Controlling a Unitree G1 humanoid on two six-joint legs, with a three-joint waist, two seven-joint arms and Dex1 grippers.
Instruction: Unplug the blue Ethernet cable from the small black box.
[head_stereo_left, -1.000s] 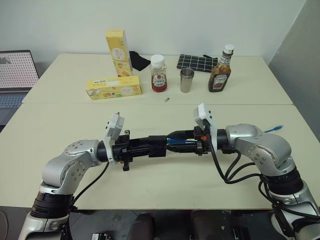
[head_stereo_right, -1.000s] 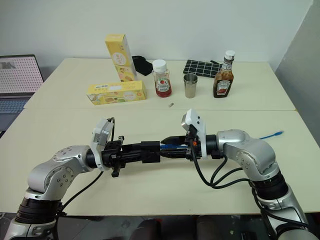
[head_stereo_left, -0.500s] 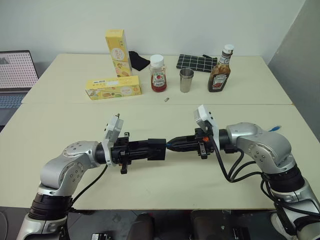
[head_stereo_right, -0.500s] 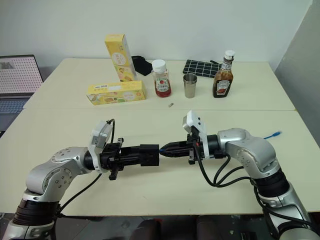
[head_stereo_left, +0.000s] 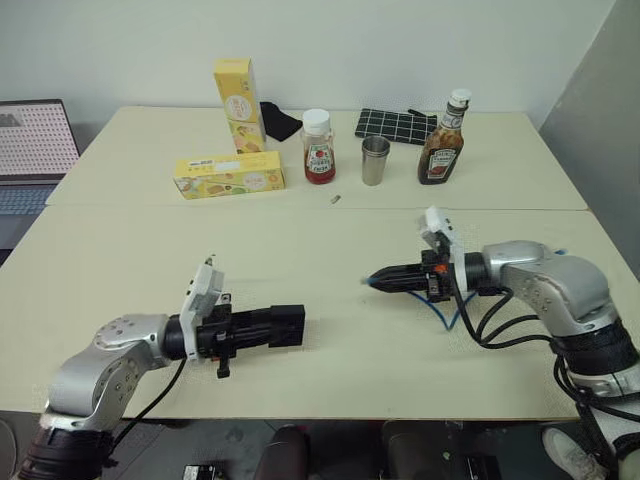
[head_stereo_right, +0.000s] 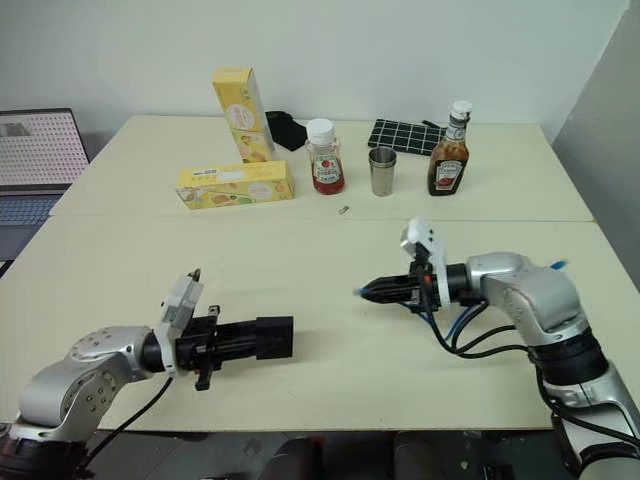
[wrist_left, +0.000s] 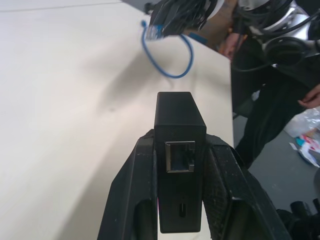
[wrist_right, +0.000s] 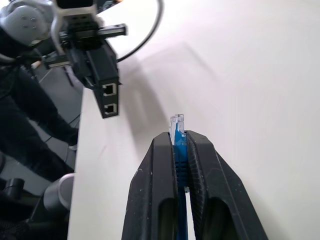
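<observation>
The robot's left gripper needs to release the small black box on the bare table (head_stereo_left: 208, 242) in front of the lying yellow carton.
My left gripper (head_stereo_left: 252, 331) is shut on the small black box (head_stereo_left: 283, 325) and holds it level just above the near table. The box's port (wrist_left: 180, 156) faces out and is empty in the left wrist view. My right gripper (head_stereo_left: 388, 281) is shut on the blue Ethernet cable just behind its clear plug (wrist_right: 177, 121). A clear gap separates the plug (head_stereo_left: 366, 282) from the box. The rest of the blue cable (head_stereo_left: 447, 313) loops down under my right wrist onto the table. The two grippers point at each other.
At the far table stand two yellow cartons (head_stereo_left: 230, 176), a ketchup bottle (head_stereo_left: 319, 148), a metal cup (head_stereo_left: 374, 160), a brown sauce bottle (head_stereo_left: 440, 148), a gridded black mat (head_stereo_left: 394, 126) and a black cloth (head_stereo_left: 279, 121). A laptop (head_stereo_left: 35, 140) sits at the left. A person's hand (wrist_left: 309, 96) shows beyond the table edge.
The plug has come out of the black box. My right gripper shut on the cable and drew away to the right; my left gripper carried the box left and lower.
</observation>
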